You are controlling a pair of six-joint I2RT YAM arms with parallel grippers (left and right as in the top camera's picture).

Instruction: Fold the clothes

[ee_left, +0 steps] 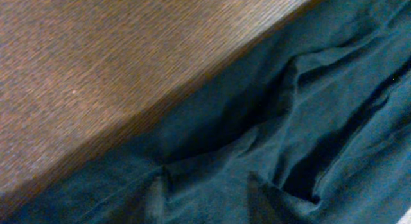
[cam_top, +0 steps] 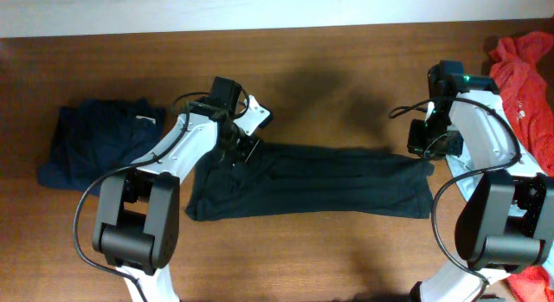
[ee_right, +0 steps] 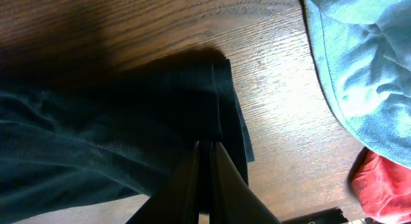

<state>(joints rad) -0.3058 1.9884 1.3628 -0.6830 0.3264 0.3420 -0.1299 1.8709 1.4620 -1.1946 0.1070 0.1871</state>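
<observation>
The shirt's wrinkled upper layer lies slack under my open left gripper, so next I pinch a fold there [ee_left: 209, 189] and draw both ends of the fold toward the far side.
A large black-navy shirt [cam_top: 312, 185] lies across the middle of the table, folded into a long strip. My left gripper [cam_top: 242, 151] is down on its upper left end. In the left wrist view its fingertips [ee_left: 157, 195] stand apart on wrinkled cloth [ee_left: 308, 121], so it is open. My right gripper [cam_top: 424, 151] is at the strip's upper right corner. In the right wrist view its fingers [ee_right: 192, 185] are pressed together on the shirt's edge [ee_right: 225, 102].
A folded dark navy garment [cam_top: 95, 142] with a white label [cam_top: 145, 120] lies at the left. A red-orange garment [cam_top: 528, 77] is heaped at the right edge. A pale grey-blue one [ee_right: 366, 63] lies beside my right gripper, with red cloth [ee_right: 382, 185] below it.
</observation>
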